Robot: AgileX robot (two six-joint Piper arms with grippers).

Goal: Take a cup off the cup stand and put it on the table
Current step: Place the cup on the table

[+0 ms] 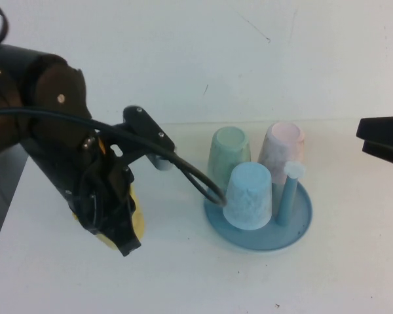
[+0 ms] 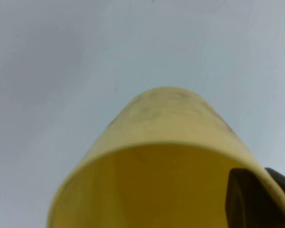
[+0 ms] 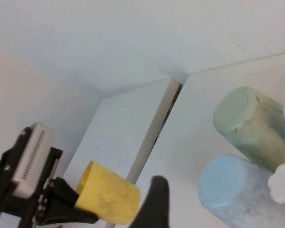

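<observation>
I need to let go of the yellow speckled cup with my left gripper on the bare table (image 1: 134, 260) under its fingers, beside the cup stand.
My left gripper (image 1: 127, 230) is shut on the yellow speckled cup (image 1: 136, 219), one finger (image 2: 244, 202) inside its mouth and one outside the wall. It holds the cup tilted, low over the table (image 1: 183, 281), left of the cup stand (image 1: 300, 230). The cup fills the left wrist view (image 2: 171, 123) and also shows in the right wrist view (image 3: 107, 192). I cannot tell if it touches the table. My right gripper (image 1: 370, 139) hangs open and empty at the right edge, apart from the stand.
On the stand sit upside-down a light blue cup (image 1: 249, 196), a pale green cup (image 1: 228, 154) and a pink cup (image 1: 281, 149). One white-tipped peg (image 1: 292, 171) stands bare. The left arm's cable (image 1: 196, 180) loops beside the stand.
</observation>
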